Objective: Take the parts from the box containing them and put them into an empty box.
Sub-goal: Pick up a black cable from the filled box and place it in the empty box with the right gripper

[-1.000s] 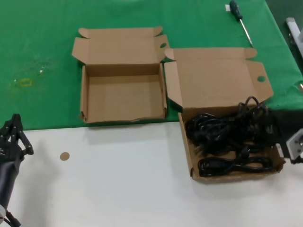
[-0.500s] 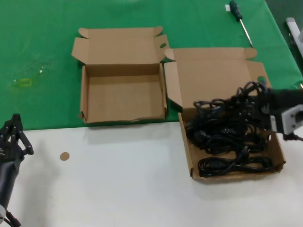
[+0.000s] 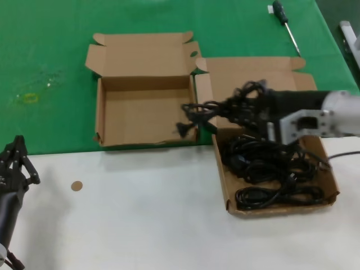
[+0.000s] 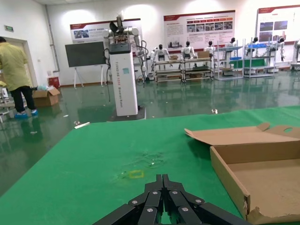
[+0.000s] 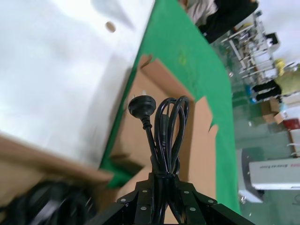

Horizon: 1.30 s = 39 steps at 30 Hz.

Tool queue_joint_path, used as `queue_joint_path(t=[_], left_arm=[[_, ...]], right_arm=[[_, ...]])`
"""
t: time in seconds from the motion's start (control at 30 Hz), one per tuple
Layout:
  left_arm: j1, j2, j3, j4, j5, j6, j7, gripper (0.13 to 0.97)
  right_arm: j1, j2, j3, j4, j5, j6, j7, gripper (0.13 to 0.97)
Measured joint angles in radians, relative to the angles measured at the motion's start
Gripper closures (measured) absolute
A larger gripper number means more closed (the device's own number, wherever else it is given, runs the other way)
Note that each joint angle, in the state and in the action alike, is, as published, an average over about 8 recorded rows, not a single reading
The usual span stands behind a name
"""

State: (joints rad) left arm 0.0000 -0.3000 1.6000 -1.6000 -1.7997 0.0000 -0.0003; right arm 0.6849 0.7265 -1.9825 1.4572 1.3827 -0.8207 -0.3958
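The robot's right gripper needs to release the black coiled power cord on the middle of the smaller box's bottom (image 3: pixel 151 104) (image 5: pixel 152 129). The cord now hangs between the two boxes.
My right gripper (image 3: pixel 228 111) is shut on a black coiled power cord (image 3: pixel 199 117) and holds it in the air over the gap between the two boxes, its plug (image 3: pixel 183 129) hanging above the smaller box's right side. In the right wrist view the cord (image 5: pixel 165 136) runs out from between the shut jaws (image 5: pixel 162 180), plug (image 5: pixel 142 105) at the end. The wider cardboard box (image 3: pixel 225 180) holds several more black cords (image 3: pixel 270 169). The smaller box (image 3: pixel 145 115) is empty. My left gripper (image 3: pixel 17 160) is parked at the lower left, shut and empty; the left wrist view (image 4: pixel 163 180) shows it too.
A black-handled screwdriver (image 3: pixel 286 23) lies on the green cloth (image 3: pixel 45 56) at the back right. A small round brown disc (image 3: pixel 76 185) lies on the white table. The wider box's lid (image 3: pixel 253 84) lies folded open beneath the raised cord.
My right gripper has lifted a cord out of the wider box and carried it left, from the box's right side to over the edge of the smaller box. The left arm has not moved.
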Motion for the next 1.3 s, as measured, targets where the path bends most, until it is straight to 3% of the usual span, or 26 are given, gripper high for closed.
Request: queue_joint_path(t=[0.57,1.3], left_arm=[[0.0,0.0,0.0,0.0,0.0,0.0,0.0,0.945],[0.0,0.0,0.0,0.0,0.0,0.0,0.0,0.945]], right_arm=[[0.132,-0.296,-0.115,-0.197,-0.082,0.116,-0.031,0.882],[0.208,-0.476,-0.121,-0.541,0.013,0.232,-0.327,0.882]])
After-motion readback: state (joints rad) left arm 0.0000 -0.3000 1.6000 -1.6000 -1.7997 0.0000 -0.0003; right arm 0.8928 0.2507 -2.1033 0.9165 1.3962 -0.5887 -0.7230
